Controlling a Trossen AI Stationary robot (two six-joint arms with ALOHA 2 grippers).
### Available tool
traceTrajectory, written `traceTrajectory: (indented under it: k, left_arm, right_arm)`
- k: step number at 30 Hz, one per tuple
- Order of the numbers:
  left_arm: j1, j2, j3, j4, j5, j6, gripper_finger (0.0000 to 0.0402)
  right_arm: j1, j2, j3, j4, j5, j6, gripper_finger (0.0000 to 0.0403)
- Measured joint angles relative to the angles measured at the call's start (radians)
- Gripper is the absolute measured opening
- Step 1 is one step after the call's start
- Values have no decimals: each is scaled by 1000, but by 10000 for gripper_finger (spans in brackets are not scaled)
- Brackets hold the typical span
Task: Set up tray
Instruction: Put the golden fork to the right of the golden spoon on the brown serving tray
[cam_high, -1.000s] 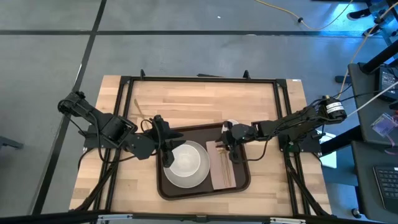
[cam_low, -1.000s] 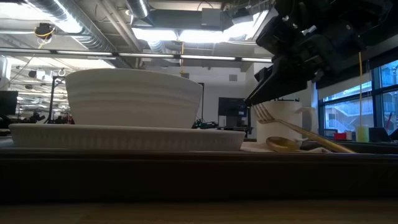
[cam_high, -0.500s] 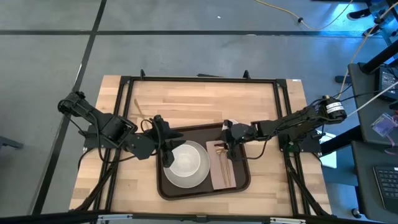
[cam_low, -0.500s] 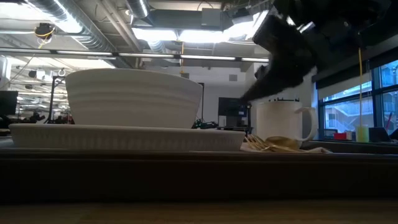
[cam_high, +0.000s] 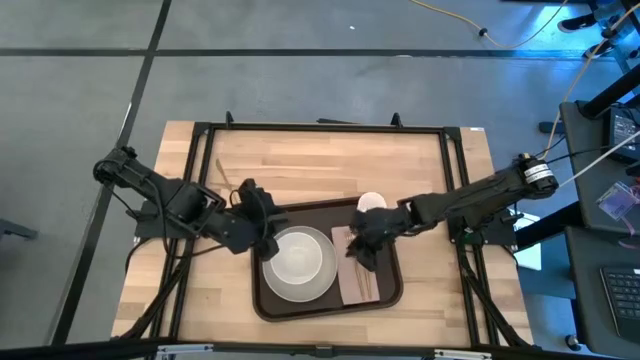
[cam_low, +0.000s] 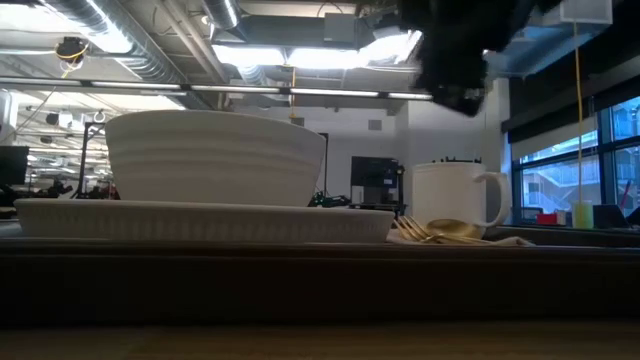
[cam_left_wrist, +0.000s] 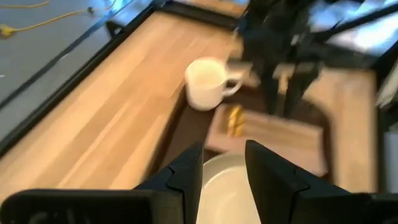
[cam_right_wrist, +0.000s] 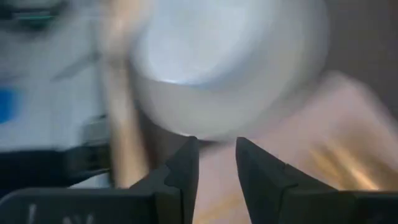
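Observation:
Next, I will move my right gripper to the gold cutlery's handles (cam_high: 362, 285) on the napkin's near half and close between them.
The dark brown tray (cam_high: 385, 215) lies on the wooden table, near its near edge. On it stand a white plate (cam_high: 275, 285) with a white bowl (cam_high: 298, 260), a pinkish-tan napkin (cam_high: 352, 285) and a white mug (cam_high: 371, 203) at the far right corner. Gold cutlery (cam_low: 438, 232) lies flat on the napkin. My right gripper (cam_high: 360, 248) hovers open above the napkin's far end, touching nothing. My left gripper (cam_high: 266, 238) hangs open over the plate's left far rim, clear of it.
The bare wooden tabletop (cam_high: 300, 165) stretches beyond the tray toward the far edge. A thin stick-like piece (cam_high: 222, 172) lies on the wood at far left. Black frame rails (cam_high: 320, 127) run round the table. In the left wrist view my right arm (cam_left_wrist: 273, 37) stands to the right of the mug (cam_left_wrist: 205, 81).
My right gripper has lowered the gold fork from a tilted hold onto the napkin, let it go, then risen and shifted toward the table's near left. The fork now lies flat beside the other gold piece. My left gripper has drawn back slightly from the bowl.

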Motion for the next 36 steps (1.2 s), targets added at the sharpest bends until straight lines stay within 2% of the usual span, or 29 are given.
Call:
traceTrajectory:
  k: [2,5,8,12,18,21,25,28,36]
  left_arm:
    - [12,0,0,-76,1,0,114]
    - [34,0,0,-210,1,-27,114]
    - [51,0,0,-364,6,-100,114]
    - [62,-1,-1,-507,-1,-173,114]
    - [61,-1,-1,-542,-9,-144,114]
    - [61,-1,-1,-543,-9,-131,114]
    - [61,-1,-1,-544,-9,-124,114]
    - [61,-1,-1,-543,-8,-123,114]
    - [61,0,-1,-542,-8,-136,114]
  right_arm:
    - [28,4,72,-217,136,92,108]
    - [60,13,125,-410,227,265,108]
    - [80,25,113,-436,234,457,108]
    - [105,88,90,-433,234,602,108]
    - [133,238,92,-332,230,611,93]
    - [134,307,132,-342,225,607,60]
    - [141,349,210,-453,261,590,9]
    - [143,363,261,-521,276,585,9]
    - [191,422,308,-524,216,586,2]
